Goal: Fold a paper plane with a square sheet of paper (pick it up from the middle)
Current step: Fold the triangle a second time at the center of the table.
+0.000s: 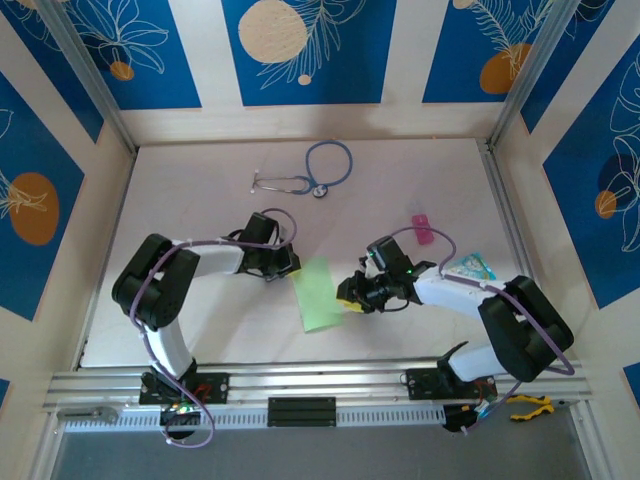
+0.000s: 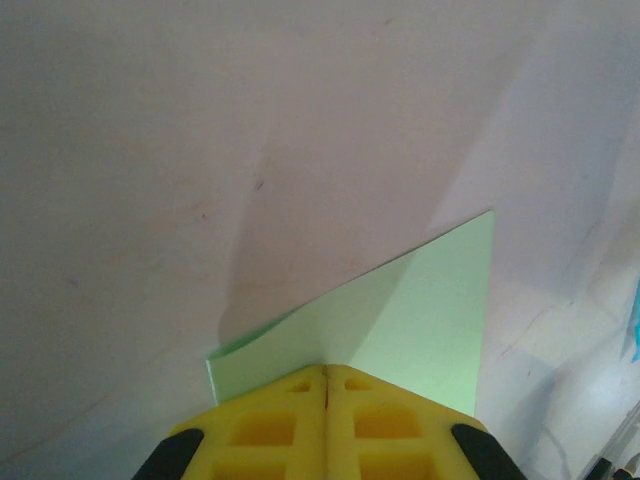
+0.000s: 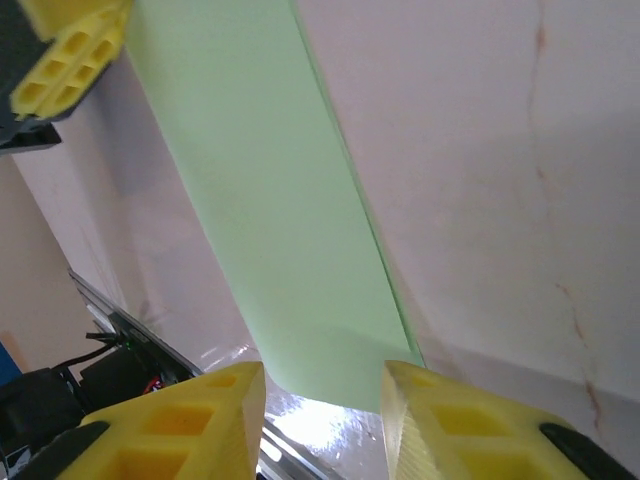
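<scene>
My right gripper will pinch the top layer alone (image 3: 388, 342) near the paper's corner and lift it to open the fold, because both layers lie together along the paper's long edge.
The square sheet of paper (image 1: 320, 293) is pale green and lies folded into a long strip on the table between both arms. My left gripper (image 1: 285, 265) is shut on its far left end. In the left wrist view the yellow fingers (image 2: 290, 420) press together on the paper (image 2: 420, 310), which fans out ahead with a crease. My right gripper (image 1: 350, 295) stands at the strip's near right edge. In the right wrist view that gripper (image 3: 325, 385) is open, its jaws apart on either side of the end of the paper (image 3: 270, 200) without pinching it.
A stethoscope (image 1: 305, 175) lies at the back of the table. A small pink block (image 1: 423, 230) and a teal-and-white packet (image 1: 470, 268) sit behind the right arm. An aluminium rail (image 1: 320, 385) runs along the near edge, with yellow-handled pliers (image 1: 530, 405) beyond it.
</scene>
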Controlling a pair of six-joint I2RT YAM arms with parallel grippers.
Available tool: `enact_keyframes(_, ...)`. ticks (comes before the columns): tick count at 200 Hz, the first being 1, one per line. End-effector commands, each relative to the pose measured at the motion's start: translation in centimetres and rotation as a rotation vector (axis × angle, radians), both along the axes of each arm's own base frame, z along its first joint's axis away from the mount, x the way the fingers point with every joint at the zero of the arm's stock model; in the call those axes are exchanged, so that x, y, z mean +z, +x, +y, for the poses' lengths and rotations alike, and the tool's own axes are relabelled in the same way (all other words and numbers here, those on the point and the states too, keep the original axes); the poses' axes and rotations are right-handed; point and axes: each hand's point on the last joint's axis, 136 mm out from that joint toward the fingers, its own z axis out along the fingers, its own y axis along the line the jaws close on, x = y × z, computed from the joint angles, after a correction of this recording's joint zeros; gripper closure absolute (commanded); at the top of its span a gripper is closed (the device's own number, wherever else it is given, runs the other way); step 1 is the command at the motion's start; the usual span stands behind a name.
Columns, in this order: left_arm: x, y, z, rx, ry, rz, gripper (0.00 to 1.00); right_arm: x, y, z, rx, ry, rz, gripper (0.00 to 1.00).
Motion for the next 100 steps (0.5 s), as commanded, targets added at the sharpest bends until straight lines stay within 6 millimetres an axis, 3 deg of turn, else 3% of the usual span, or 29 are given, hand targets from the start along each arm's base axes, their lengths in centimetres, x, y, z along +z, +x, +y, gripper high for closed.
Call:
enact_keyframes(1,-2.0,-1.2,0.7,0.004,0.029,0.034,0.93,-0.5,-1.1,0.1,0.005,0.019,0.050,0.60)
enact_keyframes(69,-2.2,-1.5,0.4,-0.006,0.008,0.037,0.93,-1.1,-1.3,0.9,0.024,0.053,0.092,0.57)
enact_keyframes(100,-2.1,-1.4,0.1,-0.014,-0.006,0.033,0.92,-0.5,-1.0,1.8,0.049,0.111,0.072,0.57)
